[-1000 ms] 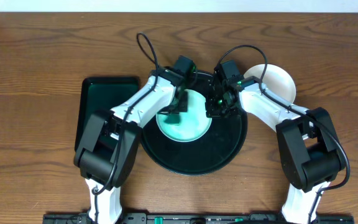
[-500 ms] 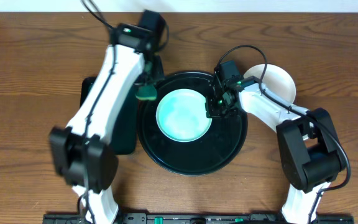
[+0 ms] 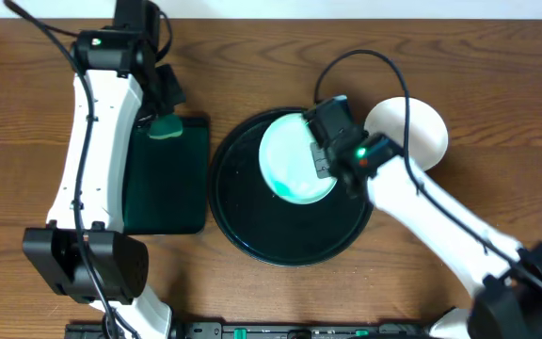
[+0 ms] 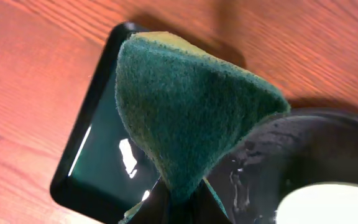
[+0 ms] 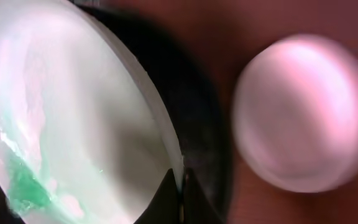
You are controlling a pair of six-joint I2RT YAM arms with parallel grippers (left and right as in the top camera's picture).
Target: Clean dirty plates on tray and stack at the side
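The robot's right gripper should release the pale-mint plate on top of the clean white plate (image 3: 404, 134) (image 5: 303, 112) next to the round black tray.
A clean pale-mint plate (image 3: 294, 160) with green reflections is held by its right rim in my right gripper (image 3: 327, 155), tilted and lifted over the round black tray (image 3: 252, 231). In the right wrist view the plate (image 5: 73, 112) fills the left side, with my right gripper (image 5: 180, 186) shut on its edge. A clean white plate (image 3: 417, 132) lies on the table right of the tray; it also shows in the right wrist view (image 5: 303, 112). My left gripper (image 3: 163, 118) is shut on a green sponge (image 4: 191, 112) above the far end of the green tray.
A rectangular dark green tray (image 3: 163, 179) lies left of the round tray; it also shows in the left wrist view (image 4: 98, 168). Brown wooden table (image 3: 45, 188) all round. The arms' black cables arc above the far side of the table.
My left arm has swung the sponge left, off the plate and over the green tray. My right gripper has lifted and tilted the plate toward the right.
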